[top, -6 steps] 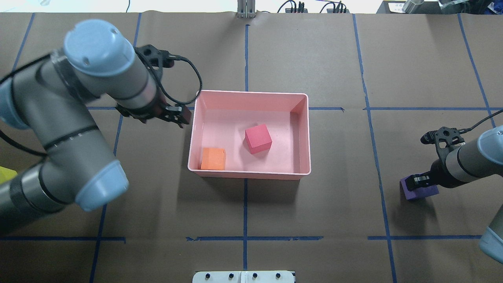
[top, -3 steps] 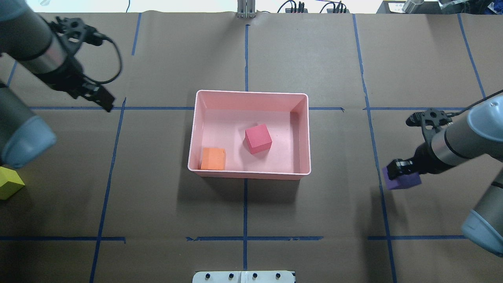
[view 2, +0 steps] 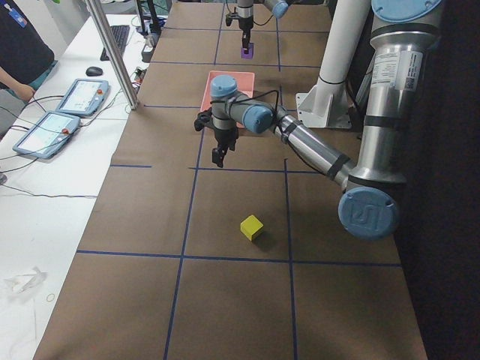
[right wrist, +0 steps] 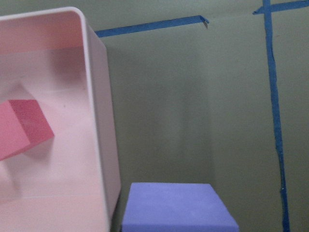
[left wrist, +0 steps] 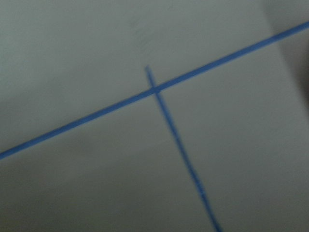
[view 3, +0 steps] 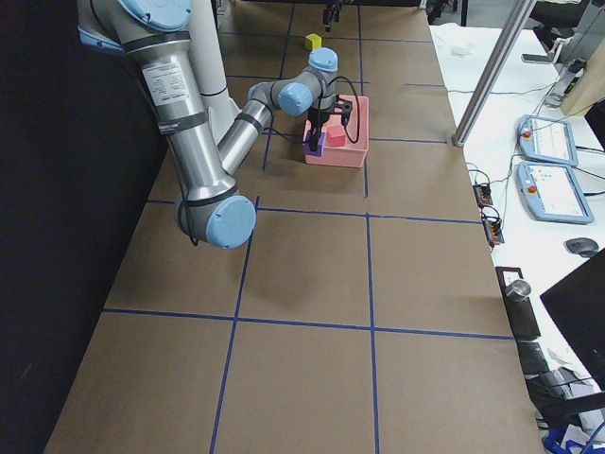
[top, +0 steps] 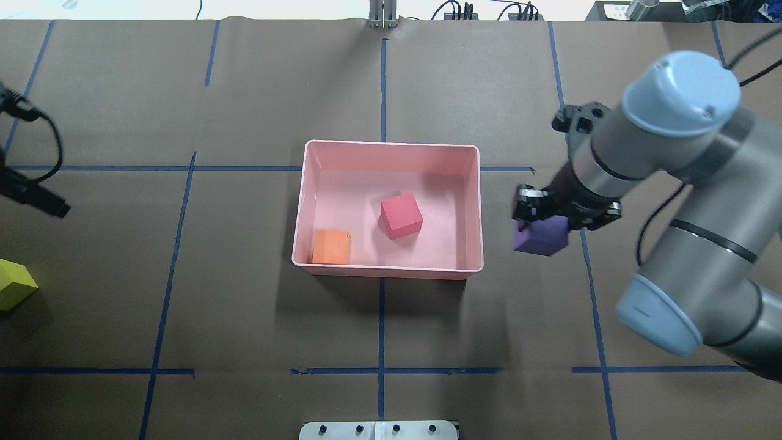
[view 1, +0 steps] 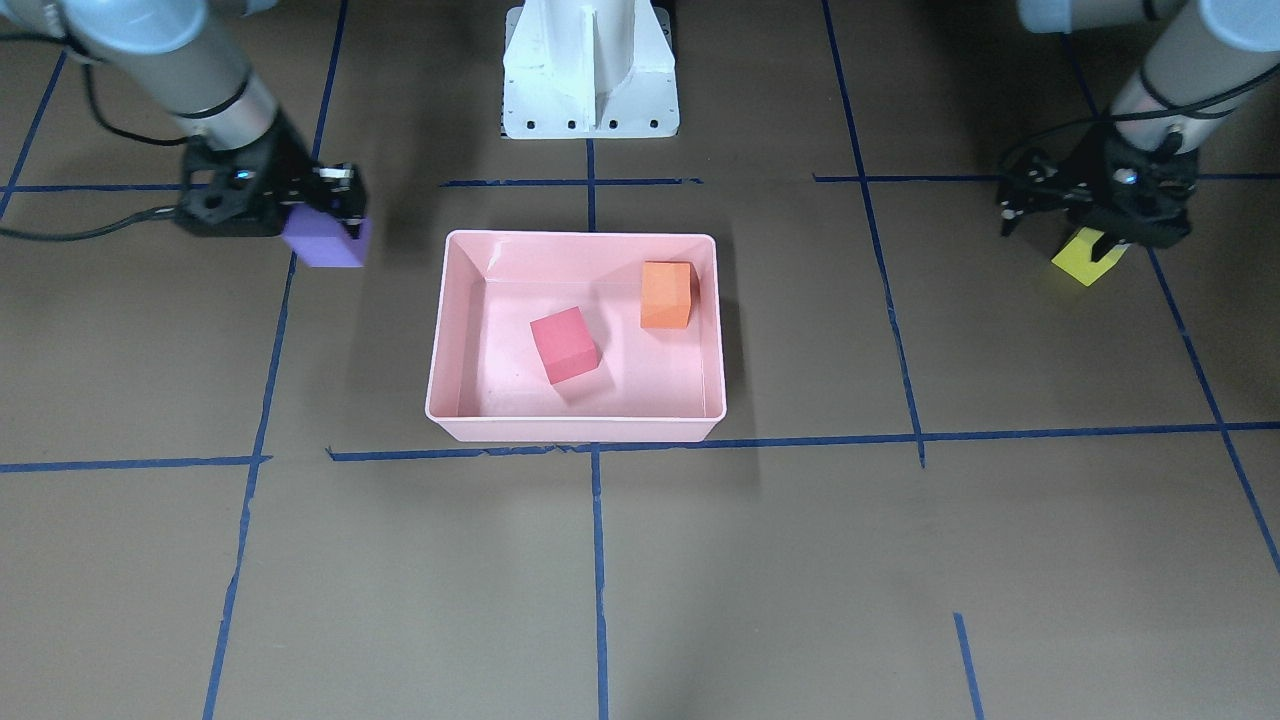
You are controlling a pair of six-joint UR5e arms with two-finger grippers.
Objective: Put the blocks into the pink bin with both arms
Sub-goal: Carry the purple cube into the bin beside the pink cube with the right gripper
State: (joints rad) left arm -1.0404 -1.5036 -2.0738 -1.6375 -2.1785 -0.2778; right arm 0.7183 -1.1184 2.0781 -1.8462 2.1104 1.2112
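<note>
Next, I close my left gripper across the yellow block's end (view 1: 1093, 242) closest to the robot, with my fingers on two opposite sides of the yellow block.
The pink bin (top: 391, 144) sits mid-table and holds the orange block (top: 332, 247) and the red-pink block (top: 401, 215). My right gripper (top: 537, 221) is shut on the purple block (top: 540, 239) and holds it in the air just outside the bin's right wall. The right wrist view shows the purple block (right wrist: 176, 208) beside the bin wall (right wrist: 99, 96). The yellow block (top: 12, 284) lies on the table at the far left. My left gripper (top: 58, 209) looks open and empty, raised a little beyond the yellow block (view 1: 1088, 257).
The white pedestal (view 1: 590, 70) stands at the robot's side of the table. A white plate (top: 379, 429) sits at the near edge. Blue tape lines (top: 382, 324) grid the brown paper. Tablets (view 2: 45, 127) and a metal post (view 2: 112, 52) stand at the operators' side.
My right gripper has lifted the purple block and carried it left, up to the bin's right wall. My left arm has swung from the bin out to the far left.
</note>
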